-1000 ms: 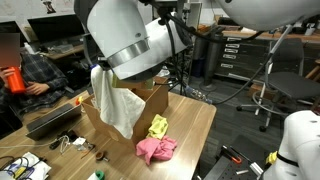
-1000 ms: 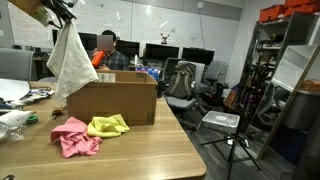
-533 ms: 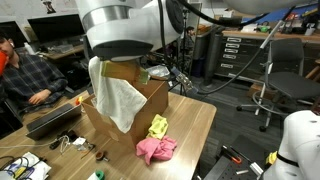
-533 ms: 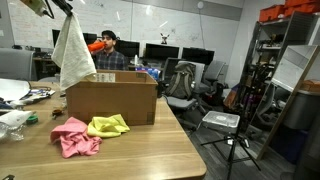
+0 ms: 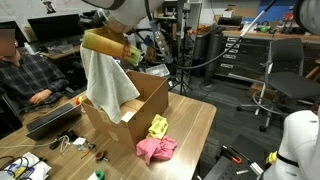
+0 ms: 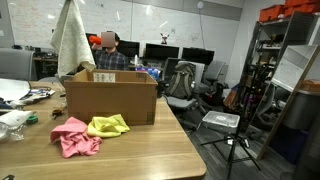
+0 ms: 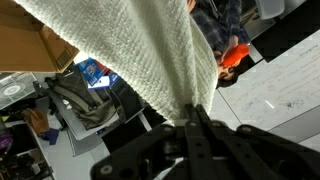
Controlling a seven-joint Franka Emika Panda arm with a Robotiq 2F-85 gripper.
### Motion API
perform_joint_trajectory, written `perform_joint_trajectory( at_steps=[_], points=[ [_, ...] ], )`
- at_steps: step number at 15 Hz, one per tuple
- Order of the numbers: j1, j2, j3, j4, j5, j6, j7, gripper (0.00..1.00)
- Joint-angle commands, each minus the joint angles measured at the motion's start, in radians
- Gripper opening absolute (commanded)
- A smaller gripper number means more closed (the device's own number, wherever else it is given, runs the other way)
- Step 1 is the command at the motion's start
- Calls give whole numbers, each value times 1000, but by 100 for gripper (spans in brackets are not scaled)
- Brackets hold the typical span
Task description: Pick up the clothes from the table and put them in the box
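Observation:
I need to let go of the white-cream cloth inside the open brown box (image 5: 123,106), toward the box's end near the small tools.
My gripper (image 7: 192,118) is shut on the top of a white-cream cloth (image 7: 130,50), whose knit fabric crosses part of the wrist view. In both exterior views this cloth (image 5: 106,85) (image 6: 70,40) hangs down over the open brown box (image 5: 135,112) (image 6: 110,100), its lower end at about rim level. A yellow garment (image 5: 157,126) (image 6: 108,125) and a pink garment (image 5: 155,150) (image 6: 75,136) lie side by side on the wooden table (image 5: 195,130) (image 6: 150,150) next to the box. The gripper itself is out of frame in one of the exterior views.
A person (image 5: 25,75) sits at the dark desk beyond the box. Cables and small tools (image 5: 40,160) clutter the table's end near the box. A tripod (image 6: 235,140) and office chairs stand on the floor off the table's side.
The gripper has carried the white-cream cloth straight up. The pink and yellow garments have not moved.

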State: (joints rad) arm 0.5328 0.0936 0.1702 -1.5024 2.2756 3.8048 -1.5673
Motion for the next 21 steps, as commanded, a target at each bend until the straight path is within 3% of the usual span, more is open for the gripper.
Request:
perform_joint_trajectory(
  at_steps=[1, 8, 21],
  points=[
    [-22, 92, 12, 245, 80, 115, -140, 2],
    [-38, 253, 10, 530, 69, 265, -237, 1],
    [-87, 472, -4, 830, 51, 433, -313, 4]
  ],
)
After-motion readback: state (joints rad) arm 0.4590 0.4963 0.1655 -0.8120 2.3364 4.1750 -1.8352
